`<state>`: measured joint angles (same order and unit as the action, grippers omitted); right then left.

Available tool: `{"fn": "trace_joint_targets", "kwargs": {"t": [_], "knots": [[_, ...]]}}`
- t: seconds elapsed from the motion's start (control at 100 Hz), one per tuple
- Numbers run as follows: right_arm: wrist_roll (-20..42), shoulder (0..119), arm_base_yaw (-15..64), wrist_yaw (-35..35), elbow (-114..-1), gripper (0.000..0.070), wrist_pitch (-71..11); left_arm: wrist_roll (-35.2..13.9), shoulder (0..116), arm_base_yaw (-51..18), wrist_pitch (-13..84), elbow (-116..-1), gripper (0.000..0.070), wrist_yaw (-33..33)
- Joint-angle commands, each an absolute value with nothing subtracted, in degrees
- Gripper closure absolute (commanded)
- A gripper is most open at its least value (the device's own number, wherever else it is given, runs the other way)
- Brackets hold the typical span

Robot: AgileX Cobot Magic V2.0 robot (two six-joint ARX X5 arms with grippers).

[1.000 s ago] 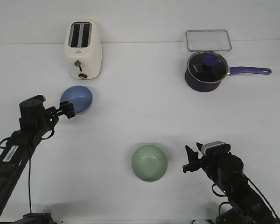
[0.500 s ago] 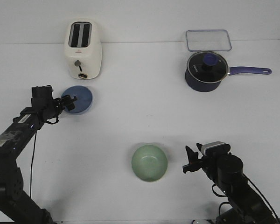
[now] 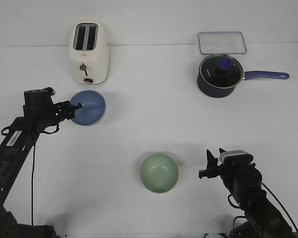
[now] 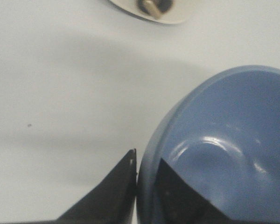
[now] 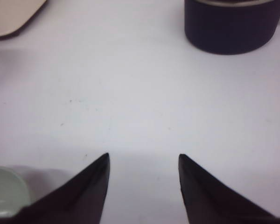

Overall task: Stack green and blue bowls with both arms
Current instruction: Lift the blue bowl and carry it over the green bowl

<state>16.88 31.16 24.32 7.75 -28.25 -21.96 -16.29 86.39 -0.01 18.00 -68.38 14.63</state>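
My left gripper needs to release the blue bowl, now held in front of the toaster, inside the pale green bowl [image 3: 159,172], which is at the front centre of the table.
The periwinkle blue bowl [image 3: 88,107] is at the left, in front of the toaster, opening up and held by its left rim. My left gripper [image 3: 75,109] is shut on that rim; in the left wrist view one finger is outside and one inside the blue bowl [image 4: 224,149]. The pale green bowl [image 3: 159,172] sits upright on the table at front centre. My right gripper [image 3: 207,165] is open and empty to the right of it, apart from it; a sliver of the green bowl [image 5: 7,191] shows in the right wrist view.
A cream toaster [image 3: 88,52] stands at the back left, just behind the blue bowl. A dark blue lidded saucepan [image 3: 218,75] with a long handle and a clear container lid [image 3: 221,42] are at the back right.
The blue bowl, upright on the table a second ago, has been lifted and has shifted slightly right and forward. My right gripper has moved slightly right, away from the green bowl.
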Motion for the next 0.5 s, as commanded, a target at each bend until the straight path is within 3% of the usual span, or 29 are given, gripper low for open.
{"fn": "trace_joint_targets", "kwargs": {"t": [0.0,0.25,0.49], "knots": [[16.6,31.5,24.6,7.9,-28.3,0.0394,-21.9,-12.4,83.9,-2.1,20.0,-69.1,0.0687,15.6],[18.7,31.6,24.6,7.0,-24.9,0.0394,-22.0,-14.9,71.5,-17.4,18.7,-59.5,0.0687,19.1],[18.6,31.6,24.6,6.2,-24.8,0.0394,-21.9,-21.2,72.8,-34.0,9.3,-52.0,0.0687,19.1]]}}
